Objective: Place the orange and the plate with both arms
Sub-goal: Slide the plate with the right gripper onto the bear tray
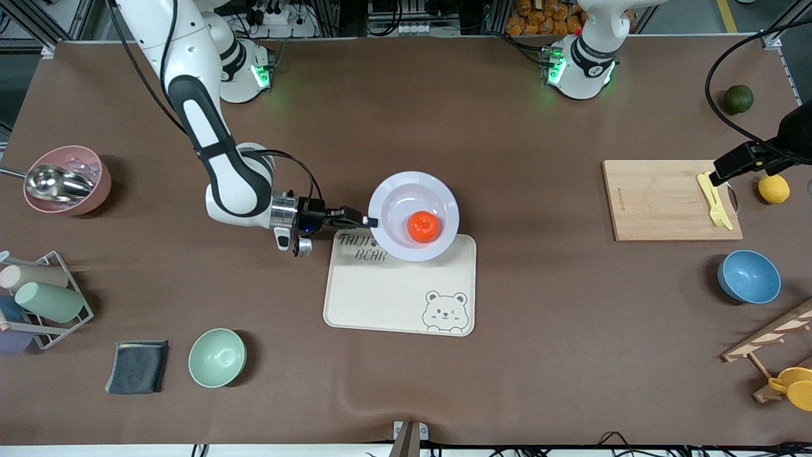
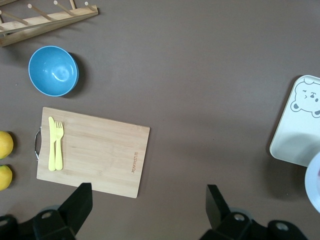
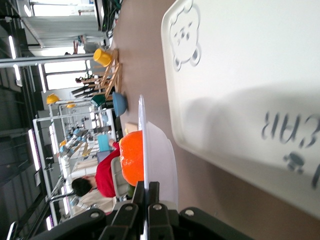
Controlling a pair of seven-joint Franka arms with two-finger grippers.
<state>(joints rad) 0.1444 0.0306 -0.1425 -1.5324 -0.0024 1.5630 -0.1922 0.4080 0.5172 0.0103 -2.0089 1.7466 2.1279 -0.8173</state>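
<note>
My right gripper is going to let go of the plate on the cream tray (image 1: 412, 263) (image 3: 227, 104) between the lettering and the bear drawing. The plate is now just above the tray's corner.
The pale lavender-white plate (image 1: 394, 195) carries the reddish-orange orange (image 1: 423, 226) in its well. My right gripper (image 1: 371, 222) is shut on the plate's rim at the right arm's end and holds it a little above the corner of the cream bear tray (image 1: 380, 298), where its shadow falls. In the right wrist view the plate (image 3: 160, 155) is edge-on between my fingers (image 3: 148, 192), with the orange (image 3: 132, 157) on it and the tray (image 3: 240, 90) below. My left gripper (image 1: 720, 174) is open and empty over the cutting board's edge; it also shows in the left wrist view (image 2: 150, 195).
A wooden cutting board (image 1: 660, 200) with a yellow fork and knife (image 1: 713, 198) lies at the left arm's end, with a lemon (image 1: 774, 188), a dark green fruit (image 1: 738, 98) and a blue bowl (image 1: 748, 276). A mint bowl (image 1: 217, 357), grey cloth (image 1: 137, 366), cup rack (image 1: 41, 298) and pink bowl (image 1: 66, 179) lie at the right arm's end.
</note>
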